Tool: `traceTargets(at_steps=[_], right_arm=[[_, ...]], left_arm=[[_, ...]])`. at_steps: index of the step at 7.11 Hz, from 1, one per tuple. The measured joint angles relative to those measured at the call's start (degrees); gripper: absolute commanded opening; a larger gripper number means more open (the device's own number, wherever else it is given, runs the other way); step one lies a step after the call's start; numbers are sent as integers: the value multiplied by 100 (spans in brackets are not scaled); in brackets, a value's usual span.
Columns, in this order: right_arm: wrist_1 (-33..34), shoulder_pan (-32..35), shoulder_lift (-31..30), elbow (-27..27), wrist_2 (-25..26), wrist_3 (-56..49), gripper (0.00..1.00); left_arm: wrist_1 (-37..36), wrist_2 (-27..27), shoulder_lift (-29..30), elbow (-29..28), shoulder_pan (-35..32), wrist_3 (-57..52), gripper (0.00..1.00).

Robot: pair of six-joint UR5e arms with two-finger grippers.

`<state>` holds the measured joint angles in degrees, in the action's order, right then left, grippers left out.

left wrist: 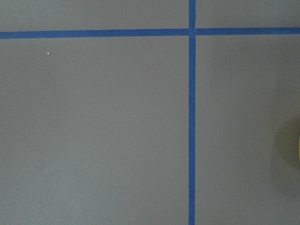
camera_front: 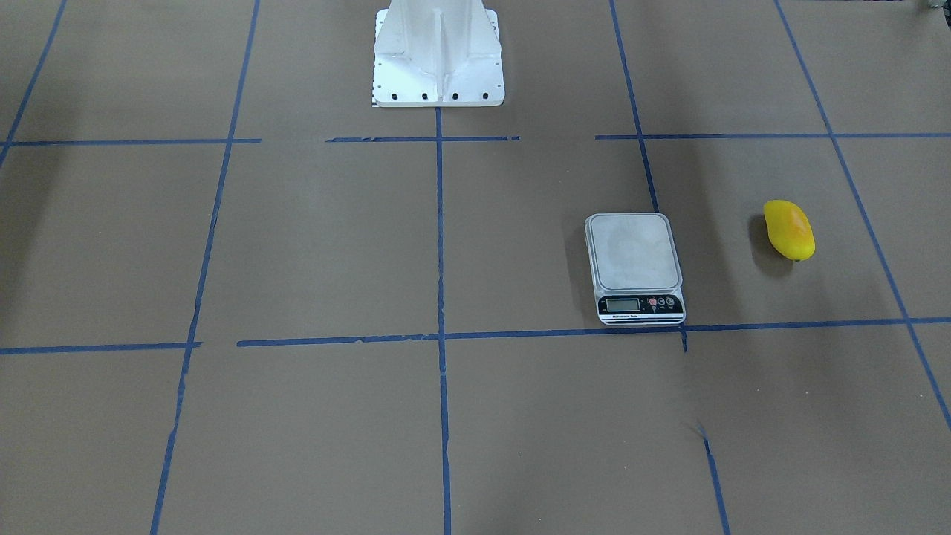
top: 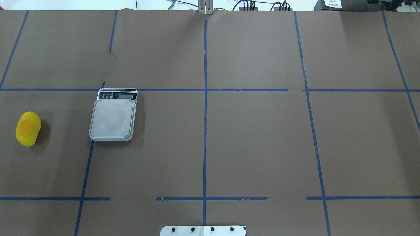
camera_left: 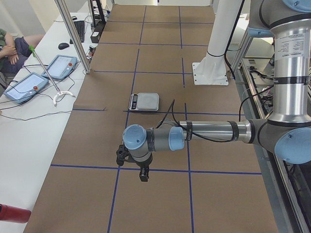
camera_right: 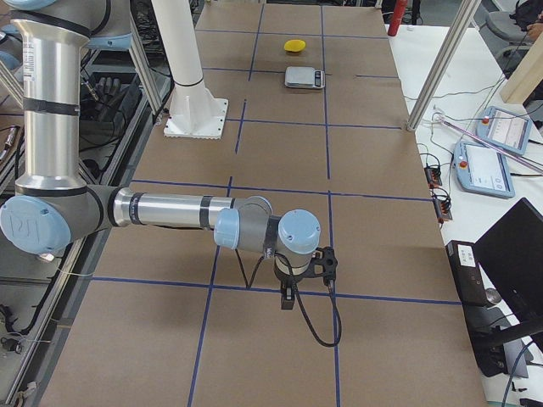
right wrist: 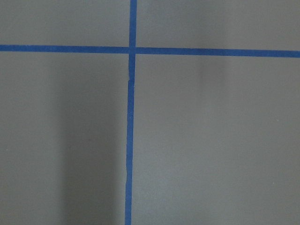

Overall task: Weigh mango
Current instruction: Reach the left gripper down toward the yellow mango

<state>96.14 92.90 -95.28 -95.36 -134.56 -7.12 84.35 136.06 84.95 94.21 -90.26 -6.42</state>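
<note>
My left gripper is going to grab the middle of the yellow mango (camera_front: 787, 226) across its narrower width. The mango's stem end will stick out.
The yellow mango (camera_front: 789, 229) lies on the brown table on the robot's left side; it also shows in the overhead view (top: 28, 128) and far off in the exterior right view (camera_right: 294, 45). The kitchen scale (camera_front: 634, 253) stands beside it, towards the table's middle, with a bare platform (top: 113, 118). The two are apart. My left gripper (camera_left: 144, 174) hangs above the table, nearer the camera than the scale (camera_left: 144, 101); the arm hides the mango there. My right gripper (camera_right: 288, 301) hangs over the table's far right part. I cannot tell whether either is open.
The white robot pedestal (camera_front: 438, 56) stands at the table's middle back edge. Blue tape lines cross the brown paper. A side bench with teach pendants (camera_left: 24, 87) and metal posts (camera_left: 73, 34) runs along the operators' side. A seated person (camera_left: 12, 46) shows there.
</note>
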Motion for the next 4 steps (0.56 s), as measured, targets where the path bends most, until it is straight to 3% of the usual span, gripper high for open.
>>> traceTargets(at_steps=[4], right_arm=[[1, 0, 0, 0, 0, 0, 100]], left_arm=[[14, -34, 212, 528, 21, 440, 100]])
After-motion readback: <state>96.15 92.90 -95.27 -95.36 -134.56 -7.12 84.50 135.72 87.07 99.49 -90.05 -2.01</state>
